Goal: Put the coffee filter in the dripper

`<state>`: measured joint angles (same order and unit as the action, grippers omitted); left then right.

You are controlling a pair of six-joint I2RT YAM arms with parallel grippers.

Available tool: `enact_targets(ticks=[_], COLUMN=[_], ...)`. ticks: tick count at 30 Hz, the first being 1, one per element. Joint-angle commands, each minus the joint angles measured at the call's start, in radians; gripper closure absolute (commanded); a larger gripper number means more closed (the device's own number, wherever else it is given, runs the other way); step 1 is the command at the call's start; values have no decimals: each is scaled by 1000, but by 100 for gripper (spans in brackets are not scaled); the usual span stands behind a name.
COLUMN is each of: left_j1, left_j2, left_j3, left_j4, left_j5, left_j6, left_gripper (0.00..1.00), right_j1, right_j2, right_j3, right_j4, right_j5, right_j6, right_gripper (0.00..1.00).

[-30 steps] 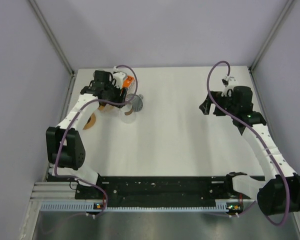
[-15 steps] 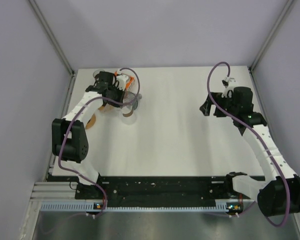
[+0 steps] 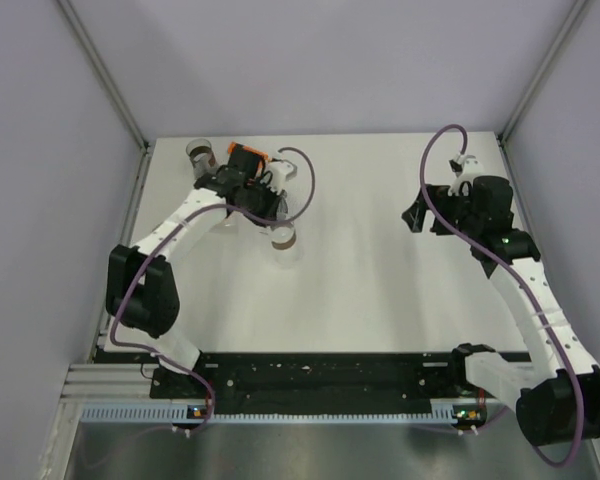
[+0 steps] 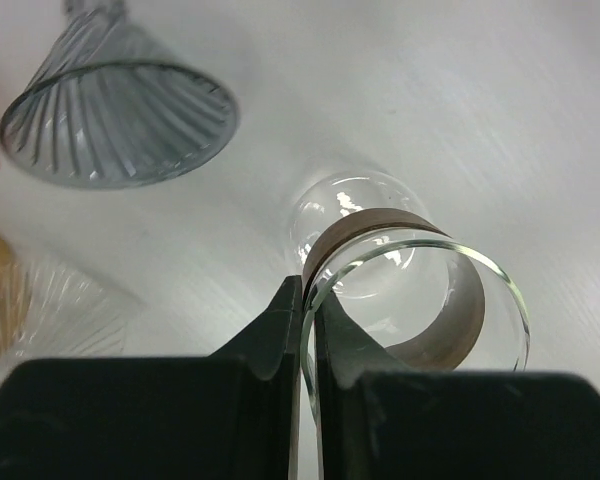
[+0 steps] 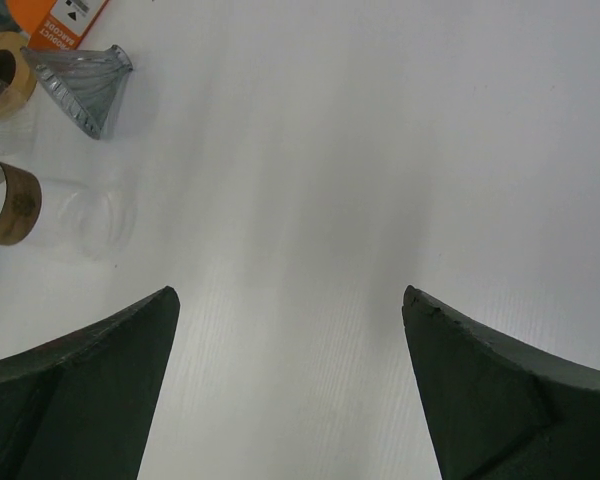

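My left gripper is going to stand the glass carafe upright on the bare middle of the white table (image 3: 336, 269) and then let go of it there.
The coffee filter (image 4: 120, 110), a grey ribbed cone, lies on its side at the upper left of the left wrist view and shows small in the right wrist view (image 5: 85, 85). The dripper (image 4: 40, 310), clear ribbed glass with a wooden ring (image 5: 0, 75), lies at the lower left. My left gripper (image 4: 308, 290) is shut on the thin rim of a glass carafe (image 4: 450, 340) with a brown collar (image 3: 283, 237). At the table's right, my right gripper (image 5: 290, 300) hangs open over bare table (image 3: 412, 215), holding nothing.
An orange packet (image 5: 65, 15) lies at the back left, partly under the left arm (image 3: 248, 150). A small round container (image 3: 198, 150) stands near the back left corner. Grey walls and metal rails ring the white table (image 3: 360, 270).
My left gripper closed on the carafe's rim and swung right and a little nearer, taking the carafe with it. The right arm has barely moved.
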<state>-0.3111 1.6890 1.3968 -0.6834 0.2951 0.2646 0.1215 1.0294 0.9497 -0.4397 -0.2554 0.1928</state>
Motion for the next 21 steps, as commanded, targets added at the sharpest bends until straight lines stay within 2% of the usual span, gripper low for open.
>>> enact_targets(ticks=[1, 6, 10, 21], left_j1=[-164, -316, -396, -421], left_j2=[-78, -19, 32, 135], left_j3=[-2, -15, 33, 48], left_j4=[86, 205, 216, 222], left_j5=[41, -42, -80, -91], left_j6=[-4, -1, -10, -21], left_gripper=[100, 100, 100, 100], right_j1=[10, 9, 10, 10], right_j2=[-32, -43, -64, -91], right_j3=[14, -9, -15, -19], right_j4=[38, 52, 48, 47], right_j5=[18, 27, 28, 56], right_j6=[5, 16, 11, -7], right_gripper=[6, 6, 6, 5])
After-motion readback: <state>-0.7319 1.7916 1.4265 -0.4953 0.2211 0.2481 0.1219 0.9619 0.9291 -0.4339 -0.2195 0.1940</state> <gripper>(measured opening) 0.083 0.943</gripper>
